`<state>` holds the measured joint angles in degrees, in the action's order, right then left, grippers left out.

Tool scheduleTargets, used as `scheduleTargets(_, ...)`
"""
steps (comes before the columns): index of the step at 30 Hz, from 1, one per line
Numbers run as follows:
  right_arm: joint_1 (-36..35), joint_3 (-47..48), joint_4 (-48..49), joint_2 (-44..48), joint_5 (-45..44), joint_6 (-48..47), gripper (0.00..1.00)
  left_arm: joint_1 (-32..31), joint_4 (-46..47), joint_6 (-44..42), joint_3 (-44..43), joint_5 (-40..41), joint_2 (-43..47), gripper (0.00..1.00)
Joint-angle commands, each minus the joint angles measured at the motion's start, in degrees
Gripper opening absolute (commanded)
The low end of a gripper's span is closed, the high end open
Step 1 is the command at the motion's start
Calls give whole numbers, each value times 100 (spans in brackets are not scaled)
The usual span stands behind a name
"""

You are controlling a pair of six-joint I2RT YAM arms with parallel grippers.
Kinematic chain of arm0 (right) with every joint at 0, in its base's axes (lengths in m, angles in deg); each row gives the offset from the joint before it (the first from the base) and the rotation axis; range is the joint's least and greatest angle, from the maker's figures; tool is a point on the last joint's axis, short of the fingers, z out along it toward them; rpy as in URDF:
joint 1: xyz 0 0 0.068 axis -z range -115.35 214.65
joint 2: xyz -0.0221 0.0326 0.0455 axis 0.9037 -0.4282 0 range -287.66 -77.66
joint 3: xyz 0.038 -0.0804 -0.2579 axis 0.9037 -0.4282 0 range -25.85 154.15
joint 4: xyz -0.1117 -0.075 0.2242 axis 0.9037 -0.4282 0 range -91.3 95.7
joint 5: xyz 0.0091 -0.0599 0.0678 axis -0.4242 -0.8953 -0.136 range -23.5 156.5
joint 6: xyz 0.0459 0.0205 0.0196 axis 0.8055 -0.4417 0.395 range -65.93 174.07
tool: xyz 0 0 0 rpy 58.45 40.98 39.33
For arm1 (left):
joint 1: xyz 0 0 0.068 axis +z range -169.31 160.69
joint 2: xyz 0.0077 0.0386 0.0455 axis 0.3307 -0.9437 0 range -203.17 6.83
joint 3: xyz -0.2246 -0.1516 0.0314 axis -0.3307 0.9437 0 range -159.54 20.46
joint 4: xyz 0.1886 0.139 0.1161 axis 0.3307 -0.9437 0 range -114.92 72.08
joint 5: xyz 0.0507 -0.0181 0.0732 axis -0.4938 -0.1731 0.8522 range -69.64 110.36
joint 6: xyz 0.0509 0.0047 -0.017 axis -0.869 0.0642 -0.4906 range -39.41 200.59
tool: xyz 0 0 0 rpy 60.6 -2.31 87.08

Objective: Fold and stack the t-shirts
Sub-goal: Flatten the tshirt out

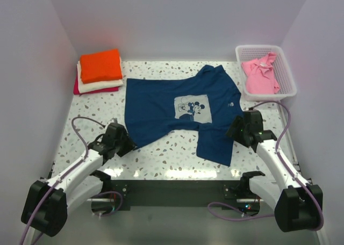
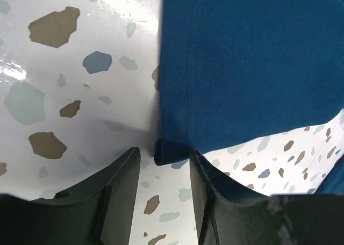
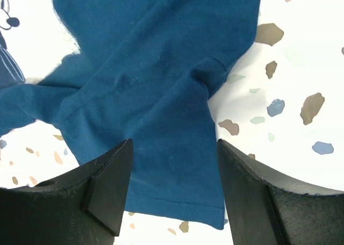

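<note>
The robot's right gripper will next grab the sleeve corner (image 1: 229, 165) (image 3: 221, 225) nearest the dark bar on the navy blue t-shirt, at the end of its near sleeve.
A navy blue t-shirt (image 1: 177, 108) with a white chest graphic lies spread, somewhat crumpled, on the speckled table. My left gripper (image 1: 129, 143) is open at the shirt's near left hem corner; in the left wrist view the folded hem corner (image 2: 171, 151) sits between my fingers (image 2: 164, 196). My right gripper (image 1: 232, 131) is open over the shirt's right sleeve; the sleeve (image 3: 177, 164) lies between the fingertips (image 3: 172, 186). A folded stack with orange (image 1: 101, 65), cream (image 1: 97, 85) and magenta (image 1: 99, 90) tees sits at the far left. A pink tee (image 1: 260, 76) lies in the basket.
A white lattice basket (image 1: 286, 73) stands at the far right corner. White walls close in the table on three sides. A dark bar runs along the near edge between the arm bases.
</note>
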<state>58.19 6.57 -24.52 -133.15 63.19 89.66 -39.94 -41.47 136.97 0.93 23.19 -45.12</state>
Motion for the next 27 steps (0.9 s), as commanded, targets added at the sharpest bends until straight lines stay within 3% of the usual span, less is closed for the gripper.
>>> scheduleTargets(1,-4,132,-230,81,-64,26,66,-170,131,-22,-121,103,-167,47)
scheduleTargets(5,-4,273,-475,161,-126,18,66,-354,263,-31,-191,86,-447,45)
scheduleTargets(8,-13,387,-669,169,-100,-9,66,-408,141,-136,-340,174,-597,32)
scheduleTargets(9,-5,440,-722,169,-100,-17,66,-416,71,-180,-411,217,-606,23)
scheduleTargets(12,4,528,-950,196,-108,-17,65,-416,-307,-355,-709,525,-545,7)
scheduleTargets(15,-5,572,-1117,196,23,70,65,-399,-685,-531,-1026,912,-440,0)
scheduleTargets(23,-5,432,-1452,318,489,299,62,-153,-1222,-672,-1317,1185,-273,0)
scheduleTargets(27,-13,125,-1505,380,726,439,62,337,-1424,-672,-1474,1124,-264,0)
